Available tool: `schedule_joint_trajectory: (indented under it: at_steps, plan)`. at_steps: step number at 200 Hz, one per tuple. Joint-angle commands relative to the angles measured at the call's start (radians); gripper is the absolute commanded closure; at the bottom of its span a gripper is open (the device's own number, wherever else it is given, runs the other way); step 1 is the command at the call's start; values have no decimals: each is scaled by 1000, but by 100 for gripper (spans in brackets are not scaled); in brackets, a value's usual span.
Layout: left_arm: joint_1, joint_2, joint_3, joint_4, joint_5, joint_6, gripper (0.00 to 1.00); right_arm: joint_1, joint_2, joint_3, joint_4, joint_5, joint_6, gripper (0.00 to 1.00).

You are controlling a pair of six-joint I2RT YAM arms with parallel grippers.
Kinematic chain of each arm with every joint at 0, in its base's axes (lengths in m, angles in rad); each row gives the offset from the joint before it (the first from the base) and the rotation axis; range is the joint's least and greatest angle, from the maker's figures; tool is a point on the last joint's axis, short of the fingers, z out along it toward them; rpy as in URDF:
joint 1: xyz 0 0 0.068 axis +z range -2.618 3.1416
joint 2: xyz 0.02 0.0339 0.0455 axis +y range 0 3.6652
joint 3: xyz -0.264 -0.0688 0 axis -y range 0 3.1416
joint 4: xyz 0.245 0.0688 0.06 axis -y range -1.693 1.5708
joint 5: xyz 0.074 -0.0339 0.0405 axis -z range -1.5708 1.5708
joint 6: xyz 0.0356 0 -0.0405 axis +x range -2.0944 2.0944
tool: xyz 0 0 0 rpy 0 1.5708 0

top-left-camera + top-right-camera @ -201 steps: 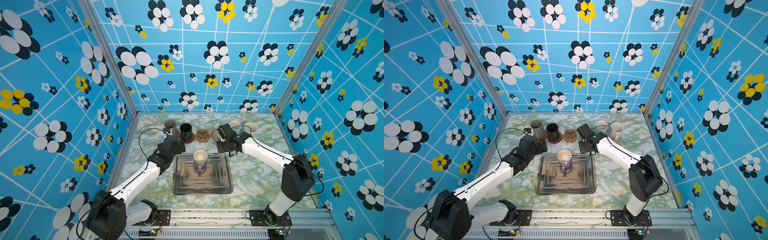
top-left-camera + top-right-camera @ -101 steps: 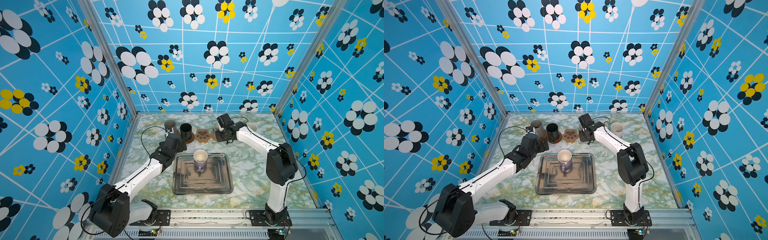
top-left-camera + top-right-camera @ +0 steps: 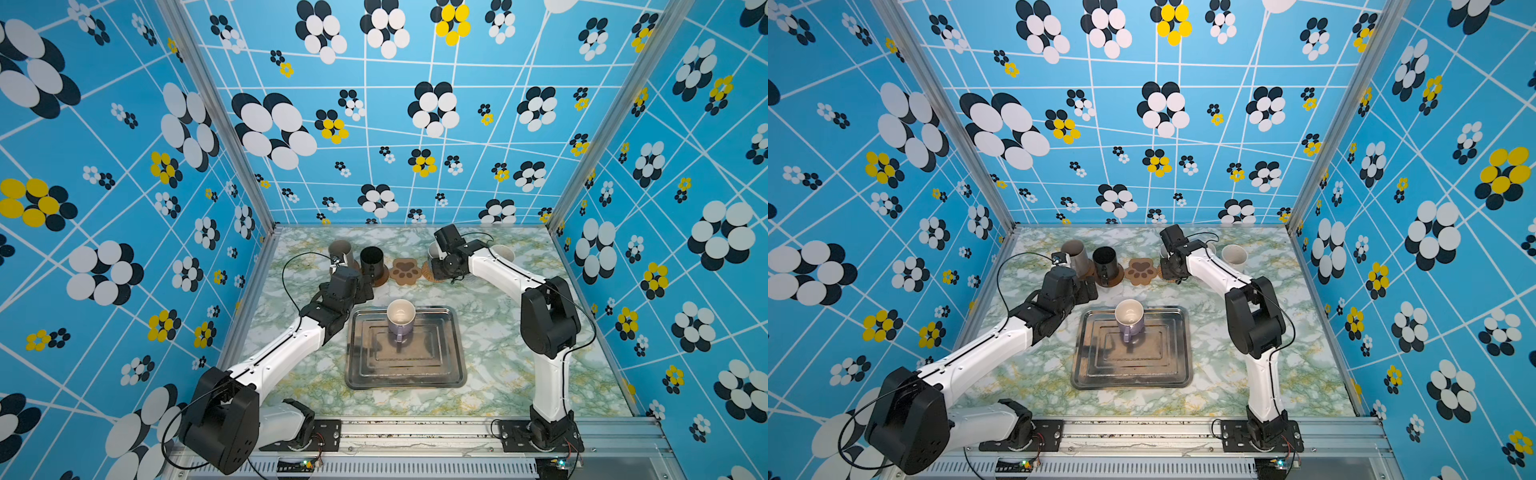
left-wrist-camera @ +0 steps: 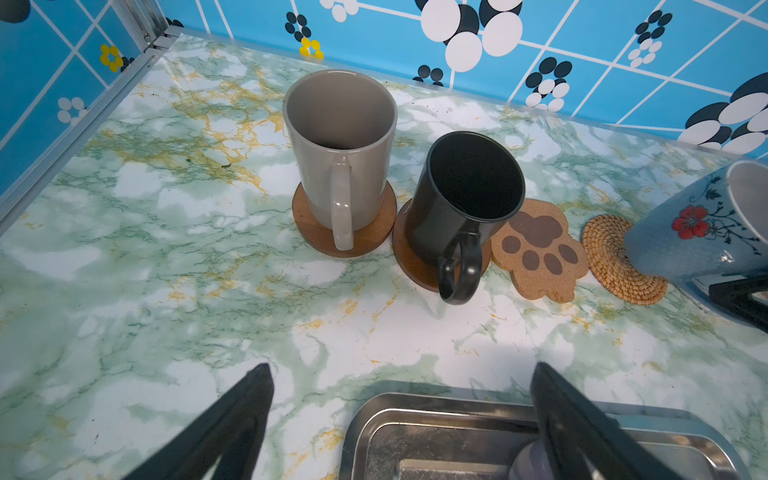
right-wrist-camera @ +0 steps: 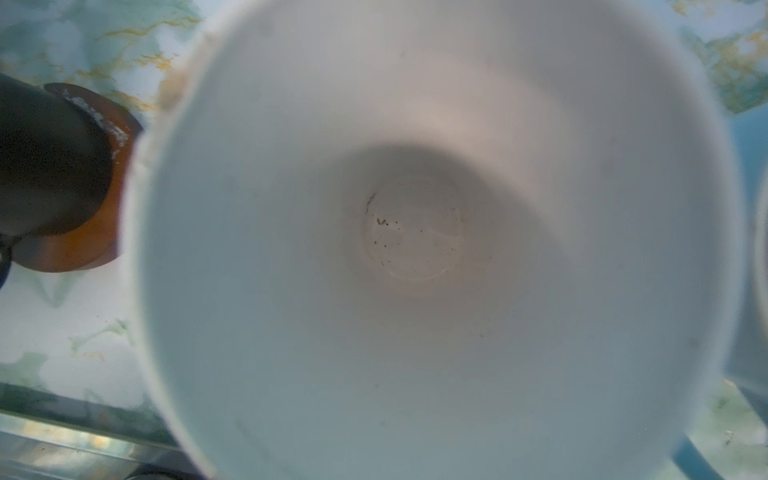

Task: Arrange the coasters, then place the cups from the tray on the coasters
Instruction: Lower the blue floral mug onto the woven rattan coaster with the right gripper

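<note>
Next, my right gripper releases the light blue flowered mug on the rattan coaster (image 3: 437, 272) next to the bare paw-print coaster.
Along the back stand a tall grey cup (image 3: 340, 250) (image 4: 340, 153) and a black mug (image 3: 371, 259) (image 4: 469, 199), each on a round brown coaster (image 4: 307, 224). The paw-print coaster (image 3: 405, 270) (image 4: 538, 249) lies bare. My right gripper (image 3: 441, 266) is shut on a light blue flowered mug (image 4: 698, 232), tilted with its base at the rattan coaster (image 4: 615, 262). That mug's white inside (image 5: 415, 228) fills the right wrist view and hides the fingers. A lavender mug (image 3: 401, 322) stands in the tray (image 3: 405, 370). My left gripper (image 4: 401, 365) hangs open and empty over the tray's far left corner.
A cream-white mug (image 3: 503, 253) stands at the back right, beyond the right arm. The enclosure's blue patterned walls and metal frame posts (image 3: 266, 232) close in the marble table (image 3: 490, 332) on three sides. The arm bases sit on the front rail.
The right gripper has carried the light blue mug from near the tray's far edge back to the rattan coaster. The left gripper has stayed open and barely moved.
</note>
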Motion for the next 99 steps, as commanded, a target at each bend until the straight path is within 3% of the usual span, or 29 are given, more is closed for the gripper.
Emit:
schedule_joint_trajectory:
  at_steps: [1, 99]
  plan:
    - [12, 9, 27, 14, 11, 9, 2, -5, 6, 41, 47, 3, -11, 100]
    - [12, 21, 37, 11, 20, 9, 2, -15, 46, 40, 65, -4, -3, 100]
